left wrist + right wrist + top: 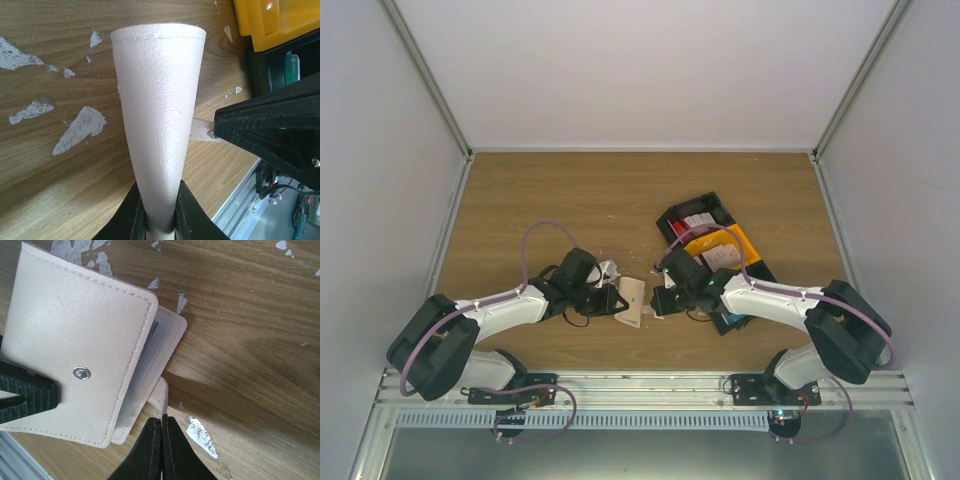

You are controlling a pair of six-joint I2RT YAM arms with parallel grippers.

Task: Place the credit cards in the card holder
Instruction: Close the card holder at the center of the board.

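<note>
The snap tab points away from the metal snap, so my right gripper will fold the tab over the snap while my left gripper retakes the folded body [159, 140].
The beige card holder [632, 300] is held on edge just above the wooden table, between both arms. My left gripper [159, 200] is starting to open around its folded body [157, 110]. My right gripper [161, 422] is shut on the small snap tab [161, 392] sticking out from the card holder [75, 330], whose flaps gape slightly to show a pale inside. A metal snap [81, 373] sits on the outer flap. Credit cards [698, 222] lie in the black bin behind the right arm. A teal card [291, 67] shows there in the left wrist view.
A black bin [710, 205] and a yellow bin [745, 243] stand at the right-centre of the table, close behind the right arm. White worn patches [80, 127] are scattered over the wood. A metal rail [640, 385] runs along the near edge, and enclosure walls stand on three sides.
</note>
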